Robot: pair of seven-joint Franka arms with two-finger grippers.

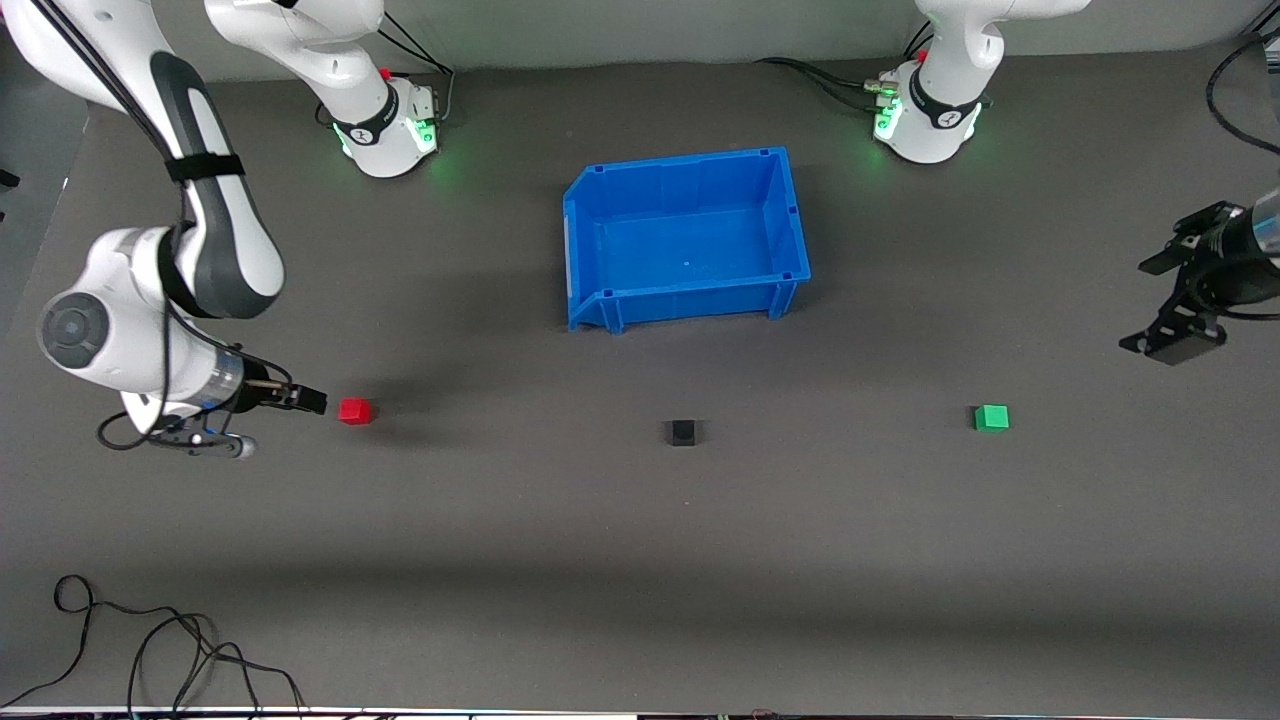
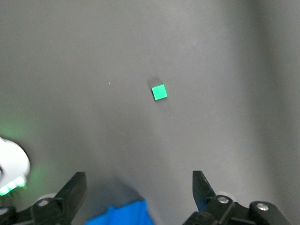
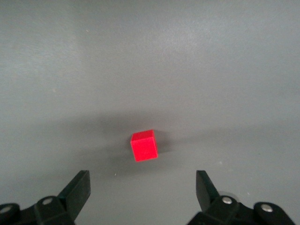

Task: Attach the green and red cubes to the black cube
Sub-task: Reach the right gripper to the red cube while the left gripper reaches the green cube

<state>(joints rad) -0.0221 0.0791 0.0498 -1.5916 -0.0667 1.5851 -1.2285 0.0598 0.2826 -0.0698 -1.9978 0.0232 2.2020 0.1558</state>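
Note:
The fingers of my right gripper need to close on the opposite sides of the red cube [image 1: 355, 410] [image 3: 144, 146], with the cube's body between them.
The red cube [image 1: 355, 411] lies on the dark table toward the right arm's end. The black cube [image 1: 682, 432] lies mid-table. The green cube [image 1: 991, 417] lies toward the left arm's end. All three stand apart in a rough row. My right gripper [image 1: 312, 401] is low beside the red cube, open and empty. In the right wrist view the red cube [image 3: 144, 146] lies just ahead of that gripper [image 3: 142, 187]. My left gripper [image 1: 1145, 305] is open and empty, up over the table's left-arm end. The left wrist view shows the green cube [image 2: 159, 92] well ahead of it [image 2: 138, 187].
An empty blue bin [image 1: 790, 215] stands between the arm bases, farther from the front camera than the black cube; its corner shows in the left wrist view [image 2: 122, 215]. Loose cables [image 1: 150, 650] lie at the table's near edge toward the right arm's end.

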